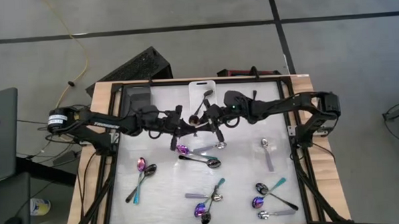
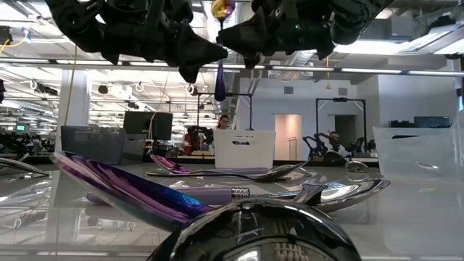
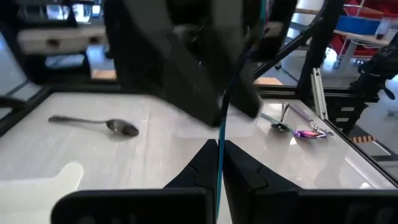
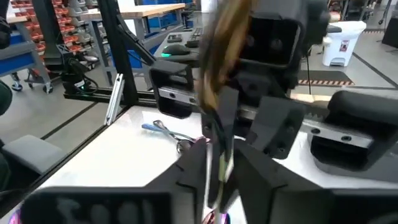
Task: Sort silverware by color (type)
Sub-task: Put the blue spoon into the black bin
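Note:
My left gripper needs to let go of the iridescent spoon inside the dark bin (image 1: 137, 111), which is at the far edge of the table.
An iridescent spoon (image 2: 219, 76) stands upright in the air over the middle of the table, its gold-purple bowl (image 2: 222, 9) up and its blue handle down. My left gripper (image 3: 219, 165) comes in level from the table's left and is shut on it. My right gripper (image 4: 217, 177) faces it from the table's right. It is open, with a finger on either side of the same spoon (image 4: 214, 124). In the high view the two grippers meet at mid-table, left (image 1: 189, 127) and right (image 1: 204, 122). My left gripper pinches the spoon's thin handle (image 3: 219, 134) between its two fingers. The fingers lie level, coming from the table's left, across the handle. The spoon stands upright with its bowl up, lifted clear of the table.
Several spoons lie on the white table top: a purple and black group (image 1: 202, 155), a pair (image 1: 142, 172), a cluster (image 1: 206, 201), another (image 1: 270, 194) and a silver one (image 1: 266, 149). A white bin (image 1: 202, 88) and a dark bin (image 1: 140, 97) stand at the far edge.

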Controlling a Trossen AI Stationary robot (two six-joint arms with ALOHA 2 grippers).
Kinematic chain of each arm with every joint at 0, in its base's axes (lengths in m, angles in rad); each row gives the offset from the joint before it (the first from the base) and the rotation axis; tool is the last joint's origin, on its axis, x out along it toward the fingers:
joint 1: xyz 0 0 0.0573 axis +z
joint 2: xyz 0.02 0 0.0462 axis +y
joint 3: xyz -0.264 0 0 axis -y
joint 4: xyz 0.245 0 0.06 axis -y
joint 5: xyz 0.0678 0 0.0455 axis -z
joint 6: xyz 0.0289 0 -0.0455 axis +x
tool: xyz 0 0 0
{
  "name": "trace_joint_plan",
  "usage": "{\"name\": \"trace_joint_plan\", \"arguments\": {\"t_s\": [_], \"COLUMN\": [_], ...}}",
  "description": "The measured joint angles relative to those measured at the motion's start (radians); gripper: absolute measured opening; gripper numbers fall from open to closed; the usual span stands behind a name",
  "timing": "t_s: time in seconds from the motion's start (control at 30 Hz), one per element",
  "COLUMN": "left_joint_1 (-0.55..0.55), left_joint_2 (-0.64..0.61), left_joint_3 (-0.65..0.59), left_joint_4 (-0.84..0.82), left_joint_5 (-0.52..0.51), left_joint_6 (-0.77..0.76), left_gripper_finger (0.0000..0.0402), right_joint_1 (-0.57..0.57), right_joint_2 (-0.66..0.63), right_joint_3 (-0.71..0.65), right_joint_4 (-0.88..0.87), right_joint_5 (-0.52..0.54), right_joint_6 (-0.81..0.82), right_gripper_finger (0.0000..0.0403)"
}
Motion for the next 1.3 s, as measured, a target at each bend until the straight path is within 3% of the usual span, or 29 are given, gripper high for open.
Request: {"name": "trace_joint_plan", "arguments": {"t_s": [0.1,0.2,0.3,0.43,0.53,0.63,0.9,0.97,1.3], "left_joint_1": [0.023,0.058,0.090,0.164,0.275,0.417,0.777,0.808,0.793], "left_joint_2": [-0.033,-0.124,-0.244,-0.383,-0.421,-0.413,-0.309,-0.287,-0.146], "left_joint_3": [0.004,0.038,0.094,0.225,0.332,0.393,0.404,0.404,0.404], "left_joint_4": [-0.070,-0.286,-0.554,-0.957,-1.239,-1.393,-1.557,-1.557,-1.693], "left_joint_5": [-0.004,-0.061,-0.209,-0.497,-0.598,-0.590,-0.347,-0.312,-0.330], "left_joint_6": [-0.006,0.012,0.051,-0.016,-0.105,-0.141,-0.149,-0.125,-0.110], "left_gripper_finger": [0.0000,0.0000,0.0000,0.0000,0.0000,0.0000,0.0000,0.0000,0.0000], "right_joint_1": [-0.018,-0.045,-0.064,-0.071,-0.069,-0.068,-0.045,-0.036,-0.014], "right_joint_2": [-0.032,-0.074,-0.110,-0.115,-0.107,-0.107,-0.107,-0.107,-0.107], "right_joint_3": [0.000,0.000,0.000,0.000,0.000,0.000,0.000,0.000,0.000], "right_joint_4": [-0.055,-0.172,-0.282,-0.329,-0.312,-0.307,-0.319,-0.331,-0.372], "right_joint_5": [0.009,0.022,0.024,0.026,0.027,0.027,0.027,0.027,0.027], "right_joint_6": [0.000,-0.004,-0.022,-0.026,-0.031,-0.056,-0.063,-0.078,-0.130], "right_gripper_finger": [0.0147,0.0189,0.0222,0.0240,0.0240,0.0239,0.0238,0.0238,0.0238]}}
